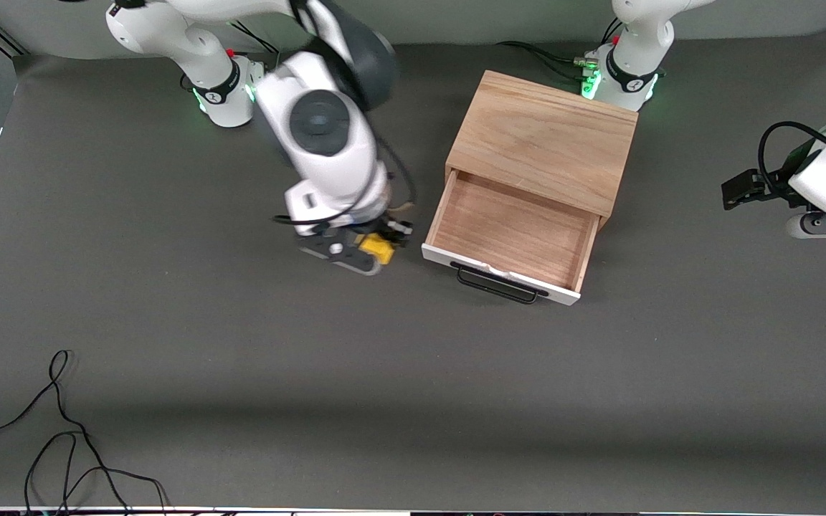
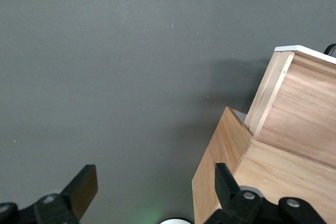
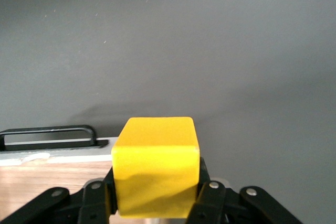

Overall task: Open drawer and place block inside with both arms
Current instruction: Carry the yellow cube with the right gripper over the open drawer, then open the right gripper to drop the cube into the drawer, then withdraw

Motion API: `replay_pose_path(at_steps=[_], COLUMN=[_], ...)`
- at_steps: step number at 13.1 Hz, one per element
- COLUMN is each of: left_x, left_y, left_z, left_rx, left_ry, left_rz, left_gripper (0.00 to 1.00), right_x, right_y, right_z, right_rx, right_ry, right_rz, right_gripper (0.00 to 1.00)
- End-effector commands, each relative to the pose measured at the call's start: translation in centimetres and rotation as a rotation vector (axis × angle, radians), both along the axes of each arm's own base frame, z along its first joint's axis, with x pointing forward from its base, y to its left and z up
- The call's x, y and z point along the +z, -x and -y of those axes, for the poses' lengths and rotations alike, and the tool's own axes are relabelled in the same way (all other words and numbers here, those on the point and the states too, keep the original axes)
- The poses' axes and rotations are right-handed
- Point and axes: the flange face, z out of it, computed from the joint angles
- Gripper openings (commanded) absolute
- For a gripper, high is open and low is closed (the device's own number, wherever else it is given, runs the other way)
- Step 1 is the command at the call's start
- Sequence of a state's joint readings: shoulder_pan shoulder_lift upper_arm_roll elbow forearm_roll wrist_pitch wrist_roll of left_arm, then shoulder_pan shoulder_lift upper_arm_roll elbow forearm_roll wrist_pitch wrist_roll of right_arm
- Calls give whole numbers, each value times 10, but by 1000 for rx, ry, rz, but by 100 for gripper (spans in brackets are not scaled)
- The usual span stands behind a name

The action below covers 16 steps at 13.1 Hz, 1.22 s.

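Note:
The yellow block, now over the table beside the drawer, will be released by my right gripper inside the drawer (image 1: 474, 221), and I need to set it close to the side that is nearest that gripper.
The drawer (image 1: 510, 233) stands pulled out of the light oak box (image 1: 546, 140), its wood interior bare, with its white front (image 1: 499, 276) and black handle (image 1: 495, 284) toward the front camera. My right gripper (image 1: 373, 252) is shut on the yellow block (image 1: 377, 247), over the table just beside the drawer on the right arm's side. In the right wrist view the block (image 3: 156, 166) fills the jaws of the gripper (image 3: 156, 184), with the handle (image 3: 50, 136) past it. My left gripper (image 1: 743, 190) waits open and empty near the left arm's end of the table; its fingers (image 2: 84, 187) frame bare table beside the box (image 2: 294, 129).
A loose black cable (image 1: 62, 444) lies on the grey table near the front camera at the right arm's end. The arm bases (image 1: 226, 89) glow green at the table's back edge.

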State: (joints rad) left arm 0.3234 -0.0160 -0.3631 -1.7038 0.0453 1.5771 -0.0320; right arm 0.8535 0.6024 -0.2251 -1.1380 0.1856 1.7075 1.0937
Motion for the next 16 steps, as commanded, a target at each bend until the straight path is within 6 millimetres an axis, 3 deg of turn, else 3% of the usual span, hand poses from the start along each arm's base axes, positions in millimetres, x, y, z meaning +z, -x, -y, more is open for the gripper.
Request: replay_pose_path(at_steps=[1,6,12,16], left_x=[10,18,22,22], left_y=[5,2,-3,-3], left_z=[13,20,22,21], left_rx=[-38,-59,-62,-59], left_ry=[12,41,43,41], left_rz=[28,53,61,60], left_gripper=[100,100,100,100], right_x=[-15,-59,-135,-161], right_y=[12,61,81,82], right_z=[-52,-121,-146,-146], right_rx=[-64,-42,2,38], right_ry=[-19,-100,-55,-40], right_rz=[21,-20,-66,-76], right_gripper=[0,0,0,0])
